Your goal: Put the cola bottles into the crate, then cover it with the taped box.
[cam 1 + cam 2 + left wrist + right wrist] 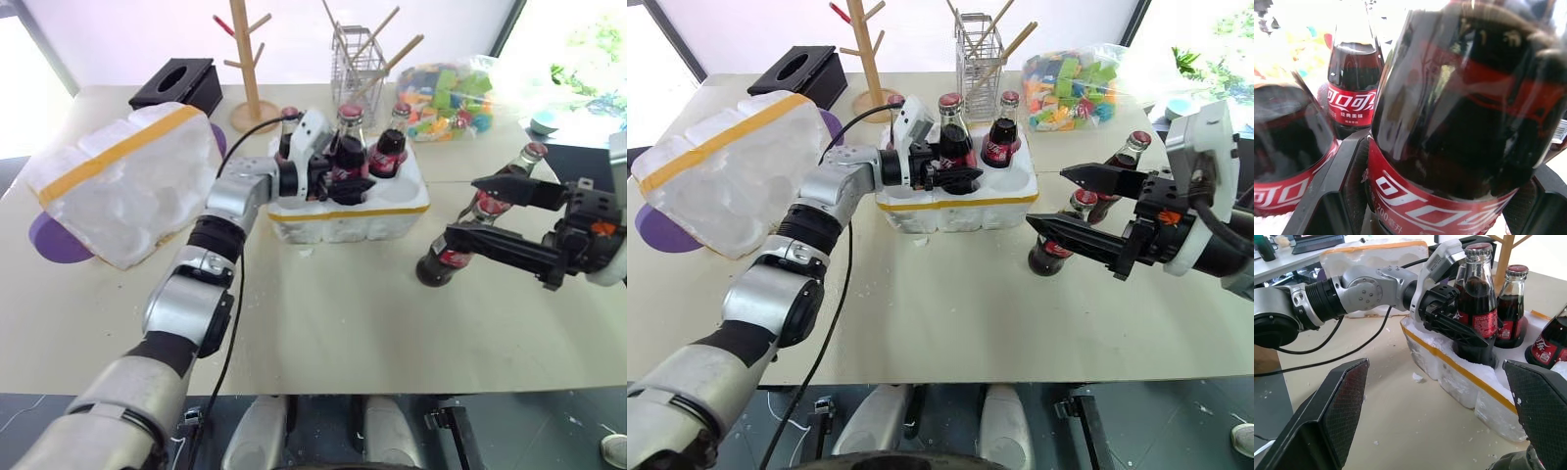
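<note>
Next, I let go of the cola bottle with my left gripper in the crate's front corner hollow (294, 199) nearest the taped box.
The crate (343, 223), a low white foam block with a yellow tape band, stands mid-table. My left gripper (343, 174) reaches in from the left and is shut on a cola bottle (1476, 298) that stands in a front well. Other cola bottles (392, 147) stand in wells behind and beside it. Two more cola bottles (443, 257) (529, 157) stand on the table to the right of the crate. My right gripper (462, 209) hovers open just in front of them, holding nothing. The taped box (127, 181) lies tilted at the left.
A purple disc (54, 240) lies under the taped box. Along the back stand a black tissue box (176, 83), a wooden peg rack (245, 69), a wire holder with sticks (358, 64) and a bag of coloured blocks (446, 93). Bare table (323, 313) stretches in front of the crate.
</note>
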### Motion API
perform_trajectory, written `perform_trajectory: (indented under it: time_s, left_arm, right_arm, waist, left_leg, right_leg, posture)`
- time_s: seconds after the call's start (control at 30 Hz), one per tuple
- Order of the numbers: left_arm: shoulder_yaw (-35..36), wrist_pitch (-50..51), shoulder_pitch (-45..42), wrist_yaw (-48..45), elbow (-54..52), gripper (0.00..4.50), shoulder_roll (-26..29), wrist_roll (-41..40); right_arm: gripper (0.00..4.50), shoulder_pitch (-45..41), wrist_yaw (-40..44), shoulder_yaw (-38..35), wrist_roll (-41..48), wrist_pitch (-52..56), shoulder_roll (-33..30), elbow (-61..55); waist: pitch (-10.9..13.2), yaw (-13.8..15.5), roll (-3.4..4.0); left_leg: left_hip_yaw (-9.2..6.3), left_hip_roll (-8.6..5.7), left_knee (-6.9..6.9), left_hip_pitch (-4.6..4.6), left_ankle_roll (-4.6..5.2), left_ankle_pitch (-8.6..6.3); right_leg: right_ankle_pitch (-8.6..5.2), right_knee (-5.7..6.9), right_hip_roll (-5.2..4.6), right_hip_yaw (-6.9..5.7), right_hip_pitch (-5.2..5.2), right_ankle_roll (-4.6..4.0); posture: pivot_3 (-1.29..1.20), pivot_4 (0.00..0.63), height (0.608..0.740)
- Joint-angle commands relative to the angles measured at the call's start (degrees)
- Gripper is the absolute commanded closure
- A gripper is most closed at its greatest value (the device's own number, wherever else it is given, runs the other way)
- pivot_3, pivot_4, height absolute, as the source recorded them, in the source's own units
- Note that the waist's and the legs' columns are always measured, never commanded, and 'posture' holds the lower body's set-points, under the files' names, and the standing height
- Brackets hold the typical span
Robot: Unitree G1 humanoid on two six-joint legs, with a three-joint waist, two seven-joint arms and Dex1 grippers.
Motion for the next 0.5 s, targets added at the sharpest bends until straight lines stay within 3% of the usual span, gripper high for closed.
perform_trajectory:
  time_s: [0.03,0.27,0.5]
  left_arm:
    - [3.00,-1.49,-1.74,-0.05,-4.48,1.67,0.55,-1.13]
    - [12.07,6.81,-3.75,2.99,-12.15,1.67,6.58,-7.70]
    - [13.33,12.43,3.05,2.44,-19.56,1.67,14.94,-8.47]
  right_arm:
    - [0.00,-1.79,-0.58,0.54,0.38,-1.69,-0.21,0.14]
    - [0.00,-3.08,-1.12,1.76,1.00,-1.68,-0.36,0.77]
    - [0.00,-3.31,-1.48,3.02,0.60,-2.00,0.49,0.90]
  waist:
    - [0.00,-0.01,0.00]
    - [0.02,-0.44,0.00]
    - [0.00,-1.38,0.04]
  left_leg:
    - [0.00,0.00,0.00,0.00,0.00,0.00]
    - [0.00,0.05,-0.01,-0.02,0.00,0.00]
    - [-0.02,0.04,-0.01,0.04,-0.01,0.01]
  right_leg:
    - [0.00,0.01,0.00,0.00,0.00,0.00]
    - [0.02,0.07,0.05,0.00,-0.10,-0.02]
    - [0.03,0.16,0.09,0.08,-0.08,-0.03]
  posture:
    - [0.00,0.150,0.740]
    - [0.00,0.150,0.740]
    - [0.00,0.150,0.740]
